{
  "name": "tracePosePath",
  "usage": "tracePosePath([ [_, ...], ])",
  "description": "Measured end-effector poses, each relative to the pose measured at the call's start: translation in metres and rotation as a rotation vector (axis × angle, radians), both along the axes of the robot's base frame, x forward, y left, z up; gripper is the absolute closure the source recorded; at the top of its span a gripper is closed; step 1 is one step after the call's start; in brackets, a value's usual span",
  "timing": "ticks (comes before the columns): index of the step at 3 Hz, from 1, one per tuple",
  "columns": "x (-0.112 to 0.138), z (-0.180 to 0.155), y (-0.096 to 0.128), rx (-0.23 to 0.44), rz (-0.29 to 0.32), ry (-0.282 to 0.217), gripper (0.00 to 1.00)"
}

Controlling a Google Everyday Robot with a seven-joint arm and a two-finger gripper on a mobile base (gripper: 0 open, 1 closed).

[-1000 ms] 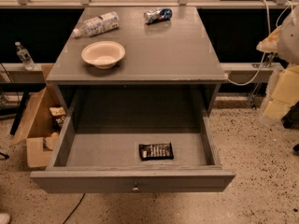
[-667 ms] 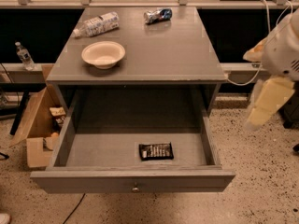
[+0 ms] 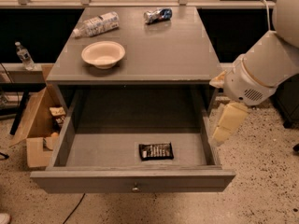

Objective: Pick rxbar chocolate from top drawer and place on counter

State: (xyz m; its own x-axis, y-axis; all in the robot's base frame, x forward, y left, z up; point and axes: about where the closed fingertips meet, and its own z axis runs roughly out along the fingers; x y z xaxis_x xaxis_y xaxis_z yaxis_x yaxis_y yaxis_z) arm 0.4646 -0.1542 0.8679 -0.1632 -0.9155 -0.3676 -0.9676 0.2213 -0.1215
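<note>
Next, my gripper goes down to the middle of the rxbar chocolate (image 3: 156, 152) in the open top drawer and closes there.
The rxbar chocolate (image 3: 156, 151), a black-brown wrapper with pale lettering, lies flat on the floor of the open top drawer (image 3: 133, 183), near its front and a little right of centre. The drawer is pulled fully out below the grey counter (image 3: 159, 50). My gripper (image 3: 226, 123) hangs from the white arm to the right of the drawer, just outside its right wall, above and to the right of the bar. It touches nothing.
On the counter stand a white bowl (image 3: 103, 54), a lying plastic bottle (image 3: 96, 24) and a blue-silver can (image 3: 157, 15) on its side. An open cardboard box (image 3: 39, 125) sits on the floor left of the cabinet. A small bottle (image 3: 23, 55) stands at far left.
My arm has swung in from the right edge toward the drawer's right side, and the gripper has come lower and closer. The bar and counter objects have not moved.
</note>
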Motion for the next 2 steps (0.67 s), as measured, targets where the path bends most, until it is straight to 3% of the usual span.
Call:
tracePosePath([
  [1,0.002,-0.006,0.002,-0.001,0.001,0.003,0.0],
  [2,0.018,-0.058,0.018,-0.008,0.01,0.03,0.0],
])
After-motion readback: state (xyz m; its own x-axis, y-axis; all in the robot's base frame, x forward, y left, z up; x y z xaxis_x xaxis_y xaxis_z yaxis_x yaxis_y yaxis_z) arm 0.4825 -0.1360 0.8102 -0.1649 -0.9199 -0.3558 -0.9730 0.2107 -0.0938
